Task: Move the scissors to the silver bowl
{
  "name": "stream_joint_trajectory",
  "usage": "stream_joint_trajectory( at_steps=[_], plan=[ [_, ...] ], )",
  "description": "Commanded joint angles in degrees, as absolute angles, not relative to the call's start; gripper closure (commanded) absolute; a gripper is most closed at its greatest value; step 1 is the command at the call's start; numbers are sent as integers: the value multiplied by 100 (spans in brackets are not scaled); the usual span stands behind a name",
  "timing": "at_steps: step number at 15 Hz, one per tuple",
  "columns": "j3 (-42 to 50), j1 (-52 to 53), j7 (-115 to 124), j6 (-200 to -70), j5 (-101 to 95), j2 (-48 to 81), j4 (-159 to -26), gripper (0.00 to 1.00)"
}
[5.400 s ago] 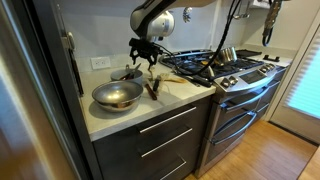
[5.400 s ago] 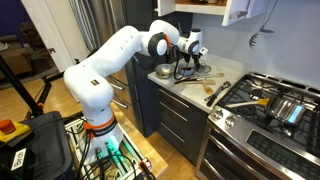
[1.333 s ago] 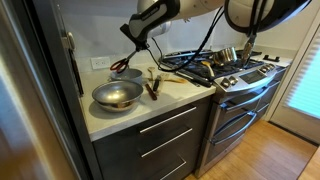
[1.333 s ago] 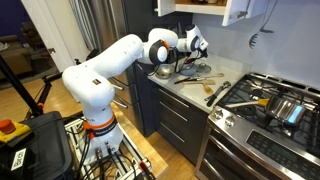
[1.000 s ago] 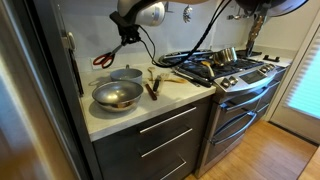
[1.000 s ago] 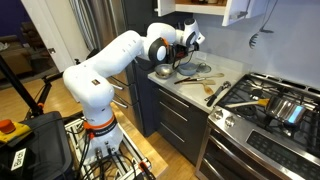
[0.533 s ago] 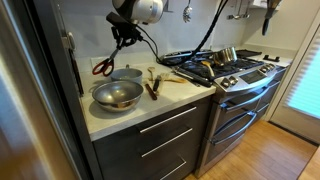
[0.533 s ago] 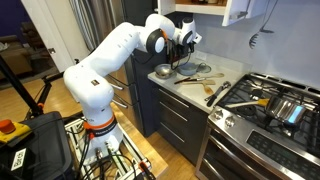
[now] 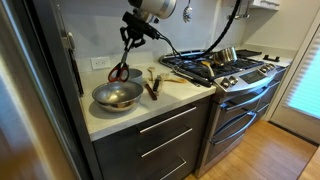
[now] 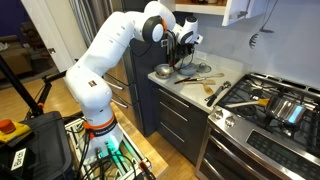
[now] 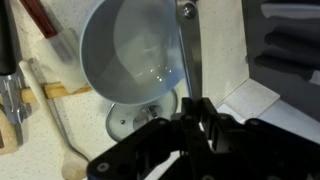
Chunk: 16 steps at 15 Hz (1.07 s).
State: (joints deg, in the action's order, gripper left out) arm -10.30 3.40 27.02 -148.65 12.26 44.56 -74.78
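Observation:
Next, my gripper releases the scissors inside the silver bowl [image 9: 121, 91]. The handles will be down, and the blades will lean on the bowl's back rim.
In an exterior view my gripper [image 9: 128, 42] hangs over the left end of the counter, shut on the scissors [image 9: 118, 72]. It holds them by the thin metal blades, and the dark red handles dangle below. They hang just above the back rim of the silver bowl [image 9: 117, 95]. In the wrist view a blade of the scissors [image 11: 187, 50] runs up from my gripper [image 11: 192, 108] beside the smaller bowl [image 11: 130, 50]; the handles are out of frame. My gripper [image 10: 186, 47] and the silver bowl [image 10: 163, 71] also show from the other side, where the red handles of the scissors show just above the bowl.
A smaller metal bowl [image 9: 130, 73] stands behind the silver one by the wall. Wooden utensils [image 9: 153, 85] lie to its right on the counter [image 9: 190, 95]. The stove [image 9: 225, 70] with pans is further right. A wall outlet [image 9: 99, 62] sits behind.
The gripper has swung the hanging scissors from near the wall toward the silver bowl and higher. The grip has closed on the scissors.

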Motion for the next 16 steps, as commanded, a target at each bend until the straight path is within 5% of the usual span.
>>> stream_joint_trajectory(
  at_steps=[1,10,11,16],
  plan=[
    [-1159,302,2017,-14922,1691,3612,-8726,97],
    [-683,1050,2222,-15587,1437,3387,-9709,97],
    [-708,1053,2152,-15392,1442,3400,-9734,62],
    [-327,1223,2280,-15410,1259,3289,-9873,32]
  ],
)
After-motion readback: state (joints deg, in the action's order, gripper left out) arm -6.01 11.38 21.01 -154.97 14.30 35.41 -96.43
